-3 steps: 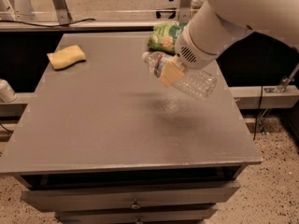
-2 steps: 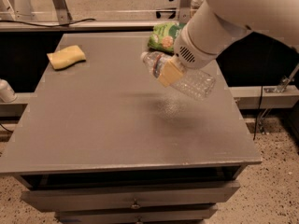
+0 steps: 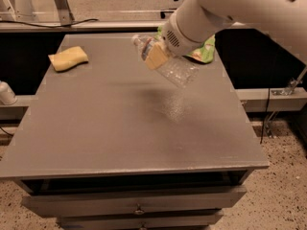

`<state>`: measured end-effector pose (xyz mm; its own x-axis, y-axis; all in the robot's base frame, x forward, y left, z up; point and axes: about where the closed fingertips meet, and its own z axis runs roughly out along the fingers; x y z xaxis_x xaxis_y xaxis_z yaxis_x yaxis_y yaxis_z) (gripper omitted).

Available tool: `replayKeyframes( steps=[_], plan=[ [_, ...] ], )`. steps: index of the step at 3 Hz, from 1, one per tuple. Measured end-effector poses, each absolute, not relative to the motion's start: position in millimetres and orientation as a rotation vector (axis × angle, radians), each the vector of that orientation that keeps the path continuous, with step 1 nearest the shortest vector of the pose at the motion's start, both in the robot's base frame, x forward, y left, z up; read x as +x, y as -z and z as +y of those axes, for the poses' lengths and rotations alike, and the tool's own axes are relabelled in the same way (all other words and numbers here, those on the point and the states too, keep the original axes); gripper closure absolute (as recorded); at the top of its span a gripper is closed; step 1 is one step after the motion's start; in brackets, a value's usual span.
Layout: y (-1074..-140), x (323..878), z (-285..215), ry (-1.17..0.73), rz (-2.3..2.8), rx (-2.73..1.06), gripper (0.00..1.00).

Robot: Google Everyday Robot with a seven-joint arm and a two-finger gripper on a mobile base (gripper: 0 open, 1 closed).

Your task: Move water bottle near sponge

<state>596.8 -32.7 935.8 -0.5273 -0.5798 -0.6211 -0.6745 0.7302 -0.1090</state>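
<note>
Next, the gripper releases the water bottle on the grey table (image 3: 105,74), next to the sponge's edge that faces the green snack bag.
The water bottle (image 3: 173,69) is clear ribbed plastic with a white cap and a red-and-white band near its neck. It hangs tilted above the table, cap pointing up-left. My gripper (image 3: 156,56) is shut on the bottle near its neck, with a yellowish pad showing on its front. The sponge (image 3: 68,58) is a flat pale yellow block lying on the far left of the table top, well to the left of the bottle and gripper.
The grey table (image 3: 120,128) has drawers below its front edge. A green snack bag (image 3: 204,51) lies at the far right, partly behind my arm. A white object (image 3: 5,94) stands off the table's left side.
My gripper has carried the bottle a little to the left and up, toward the sponge. The sponge has not moved.
</note>
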Motion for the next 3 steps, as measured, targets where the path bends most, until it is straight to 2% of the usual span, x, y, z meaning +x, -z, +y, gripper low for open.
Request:
replayKeyframes(
  steps=[3],
  plan=[
    [-911,703,89,-0.52,2.323,-0.75,1.0]
  ],
)
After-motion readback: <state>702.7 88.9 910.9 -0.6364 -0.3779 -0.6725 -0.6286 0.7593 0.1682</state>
